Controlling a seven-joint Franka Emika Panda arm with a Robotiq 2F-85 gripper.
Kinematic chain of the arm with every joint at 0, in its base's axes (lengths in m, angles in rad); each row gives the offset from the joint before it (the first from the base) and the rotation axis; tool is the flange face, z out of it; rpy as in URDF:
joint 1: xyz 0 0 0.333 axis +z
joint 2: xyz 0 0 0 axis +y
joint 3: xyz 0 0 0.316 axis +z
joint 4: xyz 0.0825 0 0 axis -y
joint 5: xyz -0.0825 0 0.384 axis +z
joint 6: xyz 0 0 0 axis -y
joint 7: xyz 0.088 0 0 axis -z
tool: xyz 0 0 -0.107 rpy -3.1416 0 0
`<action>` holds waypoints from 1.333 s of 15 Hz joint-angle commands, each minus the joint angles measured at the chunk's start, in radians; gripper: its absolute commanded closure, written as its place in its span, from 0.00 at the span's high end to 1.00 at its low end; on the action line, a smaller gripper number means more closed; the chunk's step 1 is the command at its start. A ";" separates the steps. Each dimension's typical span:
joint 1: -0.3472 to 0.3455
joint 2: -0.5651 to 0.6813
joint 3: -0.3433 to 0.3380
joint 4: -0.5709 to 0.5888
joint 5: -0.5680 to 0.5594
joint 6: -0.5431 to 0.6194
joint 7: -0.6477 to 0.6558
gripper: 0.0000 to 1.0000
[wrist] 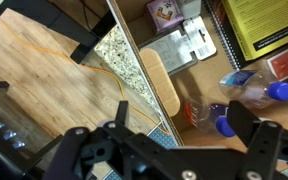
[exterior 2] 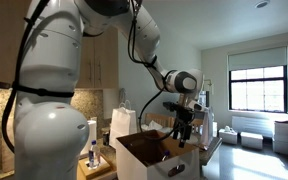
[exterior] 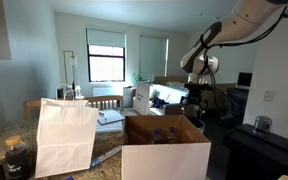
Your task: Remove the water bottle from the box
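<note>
The robot's gripper should next move to the blue cap (exterior: 157, 131) (wrist: 281, 91) of the clear water bottle nearer the red pack and close there.
The wrist view looks down into the cardboard box (wrist: 160, 82). A clear water bottle (wrist: 246, 84) with a blue cap stands upright on the box floor at the right. A second bottle (wrist: 206, 114), with a red label and a blue cap, stands upright just below it, between my fingers in the picture. My gripper (wrist: 182, 128) hangs open above them, touching neither. In both exterior views the gripper (exterior: 196, 96) (exterior 2: 184, 126) hovers over the far side of the box (exterior: 166, 158) (exterior 2: 144, 152), with nothing between its fingers.
Also inside the box are a purple carton (wrist: 167, 12), a silver packet (wrist: 190, 42), a yellow book (wrist: 266, 25) and a red pack (wrist: 286, 64). A white paper bag (exterior: 66, 135) (exterior 2: 124, 120) stands beside the box on the granite counter (wrist: 114, 50).
</note>
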 commanded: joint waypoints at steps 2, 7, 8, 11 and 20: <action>0.016 -0.116 0.029 -0.052 0.022 0.050 0.084 1.00; 0.064 -0.112 0.105 -0.032 0.027 0.035 0.114 1.00; 0.082 -0.106 0.126 -0.026 0.041 0.040 0.100 1.00; 0.125 -0.056 0.174 0.021 0.029 0.029 0.103 1.00; 0.169 0.054 0.193 0.079 -0.013 -0.027 0.163 1.00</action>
